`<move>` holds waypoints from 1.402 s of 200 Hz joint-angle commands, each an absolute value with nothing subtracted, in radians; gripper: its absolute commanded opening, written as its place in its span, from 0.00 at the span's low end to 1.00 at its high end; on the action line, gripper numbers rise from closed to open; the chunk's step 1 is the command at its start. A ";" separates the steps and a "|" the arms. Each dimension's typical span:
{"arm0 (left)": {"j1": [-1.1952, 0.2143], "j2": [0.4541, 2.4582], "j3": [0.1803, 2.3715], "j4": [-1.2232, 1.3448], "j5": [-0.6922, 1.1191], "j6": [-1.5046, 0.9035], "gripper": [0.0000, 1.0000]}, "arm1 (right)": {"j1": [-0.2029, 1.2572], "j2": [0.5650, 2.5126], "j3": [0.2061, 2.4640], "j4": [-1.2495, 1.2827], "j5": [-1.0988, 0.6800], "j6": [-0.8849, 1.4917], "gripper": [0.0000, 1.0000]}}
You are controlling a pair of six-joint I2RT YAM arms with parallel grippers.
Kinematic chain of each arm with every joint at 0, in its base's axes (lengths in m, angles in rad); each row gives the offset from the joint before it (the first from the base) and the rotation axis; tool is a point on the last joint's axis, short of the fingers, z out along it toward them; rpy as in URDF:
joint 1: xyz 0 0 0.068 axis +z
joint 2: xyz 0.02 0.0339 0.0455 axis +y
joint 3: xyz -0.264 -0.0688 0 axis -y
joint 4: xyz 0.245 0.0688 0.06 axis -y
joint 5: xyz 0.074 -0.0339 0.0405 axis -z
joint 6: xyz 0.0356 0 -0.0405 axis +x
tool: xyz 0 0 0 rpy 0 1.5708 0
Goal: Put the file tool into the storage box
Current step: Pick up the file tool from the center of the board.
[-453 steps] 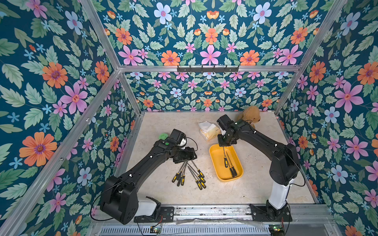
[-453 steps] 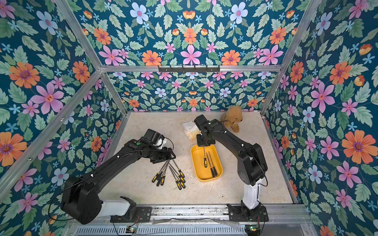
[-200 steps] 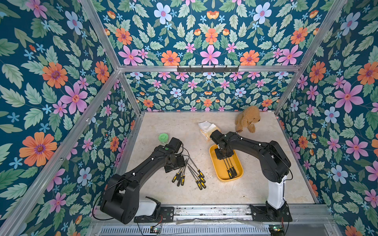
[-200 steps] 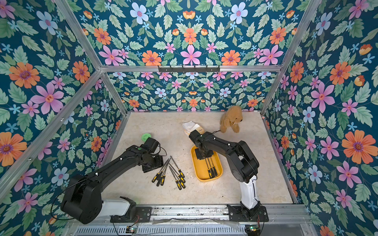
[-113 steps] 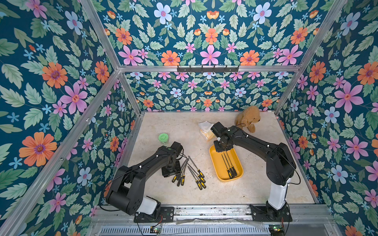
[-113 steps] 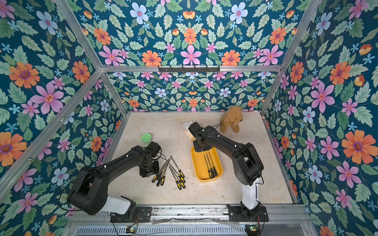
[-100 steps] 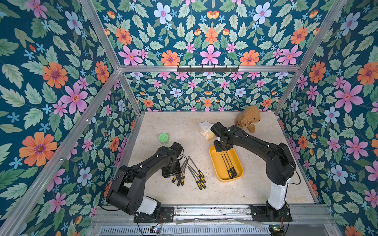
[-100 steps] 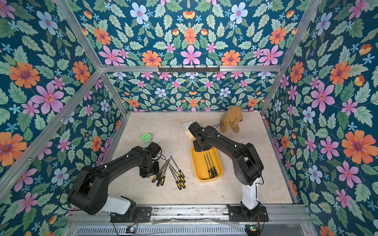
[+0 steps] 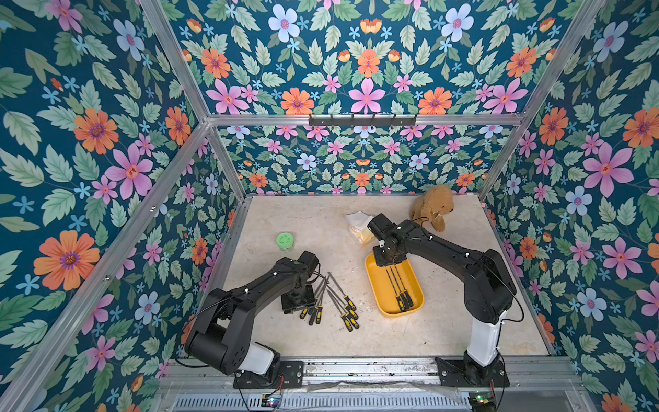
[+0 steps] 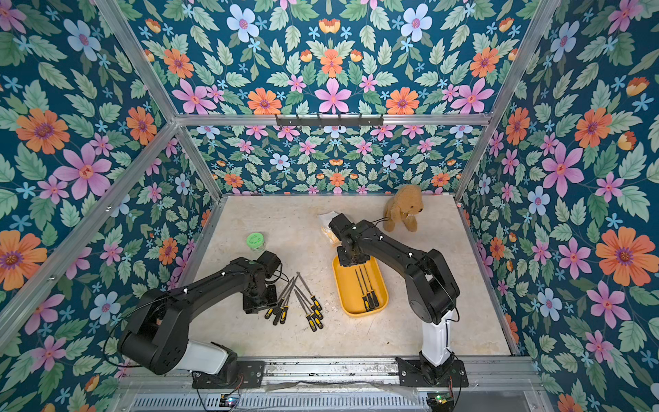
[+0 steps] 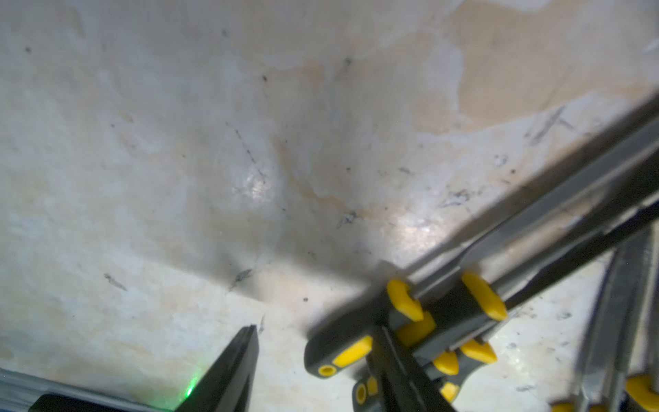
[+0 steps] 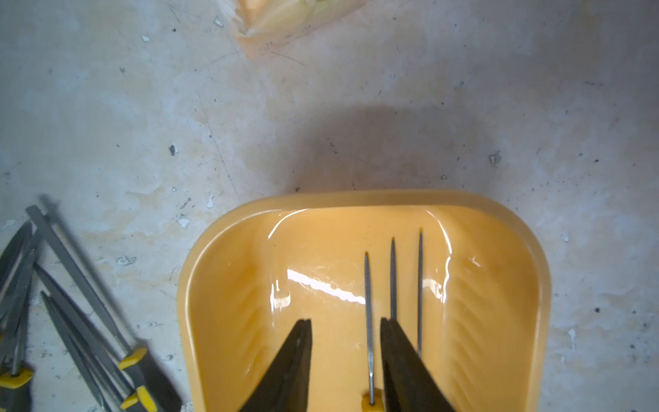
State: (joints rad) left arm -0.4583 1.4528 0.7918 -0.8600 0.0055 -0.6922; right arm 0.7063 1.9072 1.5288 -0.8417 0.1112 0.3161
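The handle of the file tool lies between my left gripper's fingers. My left gripper needs to grab the handle of the file tool next.
The yellow-orange storage box (image 9: 379, 285) (image 10: 346, 281) (image 12: 356, 198) lies right of centre and holds three file tools (image 9: 399, 287) (image 12: 392, 271). Several more file tools (image 9: 335, 299) (image 10: 303, 296) (image 11: 535, 228) are fanned on the table to its left, their black-and-yellow handles toward the front. My left gripper (image 9: 303, 311) (image 11: 315, 330) is low at the leftmost handles. It is open, with one handle end lying between its fingers and a gap showing beside it. My right gripper (image 9: 388, 262) (image 12: 345, 321) hangs open and empty over the box's far end.
A brown teddy bear (image 9: 433, 208) sits at the back right. A pale tissue pack (image 9: 358, 224) (image 12: 285, 14) lies just behind the box. A green-lidded jar (image 9: 285, 240) stands at the left. Floral walls close in three sides.
My right gripper has drawn back from inside the box to its far end. My left gripper has slid toward the front along the loose files to their handles.
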 commanded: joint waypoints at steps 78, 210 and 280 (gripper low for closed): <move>-0.454 1.342 0.771 -0.814 0.036 -0.729 0.61 | 0.715 1.905 1.517 -0.845 0.094 0.325 0.37; -0.445 1.536 0.801 -0.795 -0.053 -0.663 0.45 | 0.727 1.921 1.535 -0.845 0.080 0.338 0.36; -0.442 1.512 0.813 -0.773 -0.010 -0.589 0.07 | 0.738 1.936 1.557 -0.847 0.071 0.336 0.35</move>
State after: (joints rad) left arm -0.4423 1.5337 0.8124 -0.7895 -0.0109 -0.6266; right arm 0.7349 1.9282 1.5429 -0.8410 0.0784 0.3244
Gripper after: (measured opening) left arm 0.141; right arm 0.349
